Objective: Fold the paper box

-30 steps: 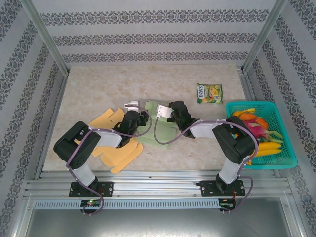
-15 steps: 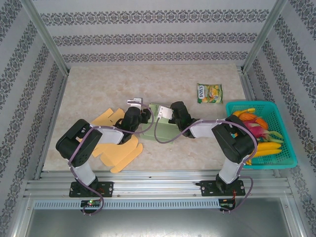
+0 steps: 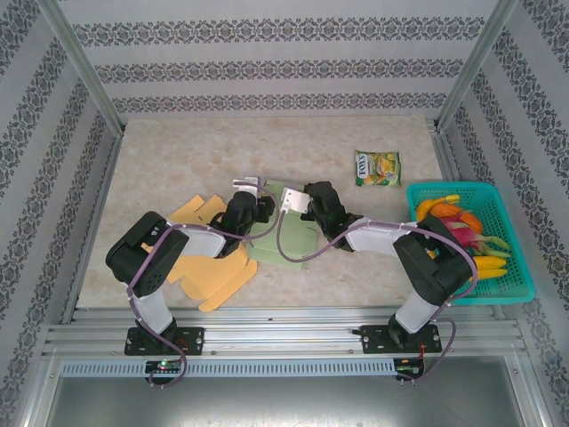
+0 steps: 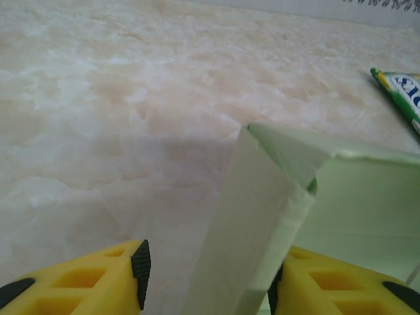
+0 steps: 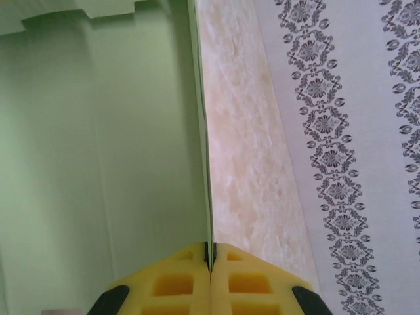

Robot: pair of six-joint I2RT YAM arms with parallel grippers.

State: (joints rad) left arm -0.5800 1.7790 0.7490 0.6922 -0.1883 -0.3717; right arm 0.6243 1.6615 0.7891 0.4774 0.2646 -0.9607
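Note:
I need to back off, square up and pinch the flap [image 4: 270, 172] near the box's corner with my left gripper, because the raised green flap is slanting against one of that gripper's fingers.
The pale green paper box [image 3: 286, 233] lies part-folded mid-table between both arms. My right gripper [image 5: 210, 252] is shut on the thin edge of an upright green wall [image 5: 98, 131], at the box's far side in the top view [image 3: 300, 197]. My left gripper [image 4: 207, 279] stands open around a raised green flap [image 4: 256, 216]. The flap leans on the right pad [image 4: 274, 289], and bare table shows between it and the left pad [image 4: 140, 272]. Seen from above, the left gripper [image 3: 255, 197] is at the box's far left corner.
Flat yellow paper cut-outs [image 3: 209, 258] lie under and left of the left arm. A snack bag [image 3: 378, 167] lies far right of the box, its corner also in the left wrist view [image 4: 403, 92]. A teal basket [image 3: 523, 267] of toy food stands at the right edge.
The left gripper has moved a little farther away and to the right, onto the box's corner flap. The right arm's elbow has swung right while still gripping the green wall.

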